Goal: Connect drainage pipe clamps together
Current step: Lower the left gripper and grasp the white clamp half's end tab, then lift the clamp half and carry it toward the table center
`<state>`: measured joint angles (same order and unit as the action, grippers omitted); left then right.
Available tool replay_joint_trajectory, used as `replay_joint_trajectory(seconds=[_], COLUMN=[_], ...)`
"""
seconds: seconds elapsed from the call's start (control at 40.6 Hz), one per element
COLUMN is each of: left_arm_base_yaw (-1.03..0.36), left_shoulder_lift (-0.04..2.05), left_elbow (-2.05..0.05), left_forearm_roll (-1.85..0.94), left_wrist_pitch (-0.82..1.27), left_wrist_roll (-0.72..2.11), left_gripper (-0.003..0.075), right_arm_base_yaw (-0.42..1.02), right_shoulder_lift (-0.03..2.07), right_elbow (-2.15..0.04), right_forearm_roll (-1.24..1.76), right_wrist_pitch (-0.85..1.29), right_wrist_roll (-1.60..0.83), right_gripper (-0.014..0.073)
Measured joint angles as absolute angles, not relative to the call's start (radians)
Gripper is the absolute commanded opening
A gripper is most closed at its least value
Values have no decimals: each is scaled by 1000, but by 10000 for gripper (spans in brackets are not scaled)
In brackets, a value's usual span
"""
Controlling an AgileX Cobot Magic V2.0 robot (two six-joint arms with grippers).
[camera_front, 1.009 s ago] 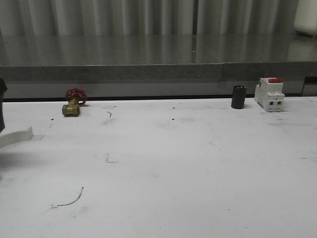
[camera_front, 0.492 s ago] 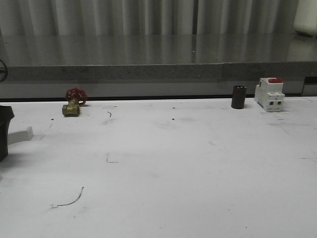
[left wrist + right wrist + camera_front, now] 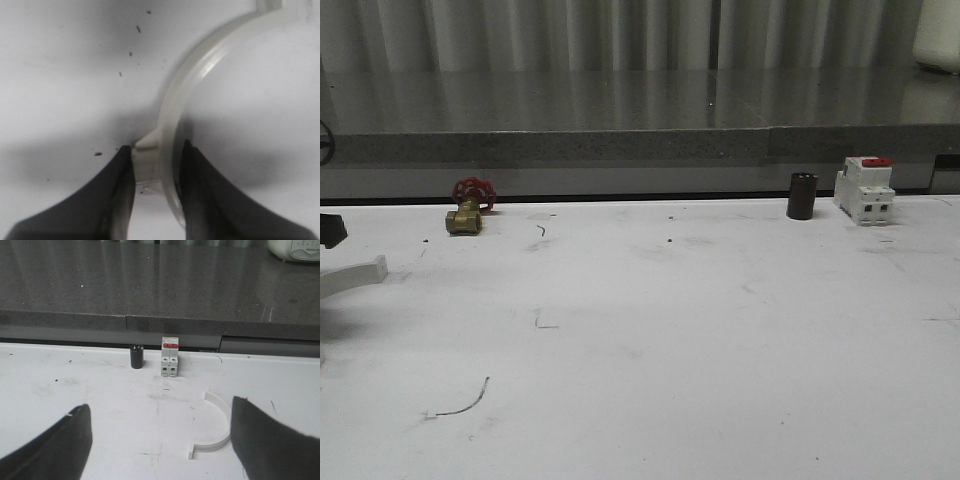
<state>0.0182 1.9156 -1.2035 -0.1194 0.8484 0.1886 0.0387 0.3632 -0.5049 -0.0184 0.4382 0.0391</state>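
Next, I let go of the white drainage pipe clamp with my left gripper on the white table [image 3: 598, 288] beside the small black L-shaped mark.
One white semicircular drainage pipe clamp [image 3: 172, 95] sits between the black fingers of my left gripper [image 3: 156, 146], which is shut on its band and side nub. In the front view that clamp's end [image 3: 355, 274] sticks out at the table's far left edge, below a dark bit of the left gripper [image 3: 330, 230]. The other clamp [image 3: 220, 427] lies flat on the white table, ahead of my right gripper [image 3: 160, 405] and close to its right finger [image 3: 270, 445]. The right gripper is wide open and holds nothing.
A brass valve with a red handwheel [image 3: 468, 208] stands at the back left. A black cylinder [image 3: 801, 195] and a white breaker with a red top [image 3: 865, 190] stand at the back right. A grey counter ledge [image 3: 640, 145] runs behind the table.
At the front view's left edge the left gripper's dark shape has shrunk, and the gripper is lower. The clamp end it holds has barely moved.
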Motion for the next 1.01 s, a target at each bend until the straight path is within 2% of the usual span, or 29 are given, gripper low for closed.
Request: replay_joint_trajectory(seconds=[0.123, 0.369, 0.591, 0.714, 1.009], left_arm_base_yaw=[18, 18, 10, -45, -290], left_shoulder_lift=[1916, 1916, 1910, 1909, 1947], left_elbow=[-1205, -1213, -1308, -1395, -1567], left_forearm_roll=[-119, -119, -149, -148, -146], left_wrist_pitch=[848, 859, 969, 1047, 1098], left_wrist_roll=[189, 189, 189, 152, -111], left_gripper=[72, 71, 74, 74, 74], right_arm_base_yaw=[39, 39, 39, 39, 39], right_shoulder_lift=[363, 363, 363, 363, 363], right_elbow=[-505, -505, -505, -505, -505], right_forearm_roll=[-18, -18, -18, -18, -18], right_wrist_pitch=[438, 438, 438, 438, 438], right_wrist_roll=[39, 39, 39, 39, 39], right_gripper=[590, 590, 590, 590, 590])
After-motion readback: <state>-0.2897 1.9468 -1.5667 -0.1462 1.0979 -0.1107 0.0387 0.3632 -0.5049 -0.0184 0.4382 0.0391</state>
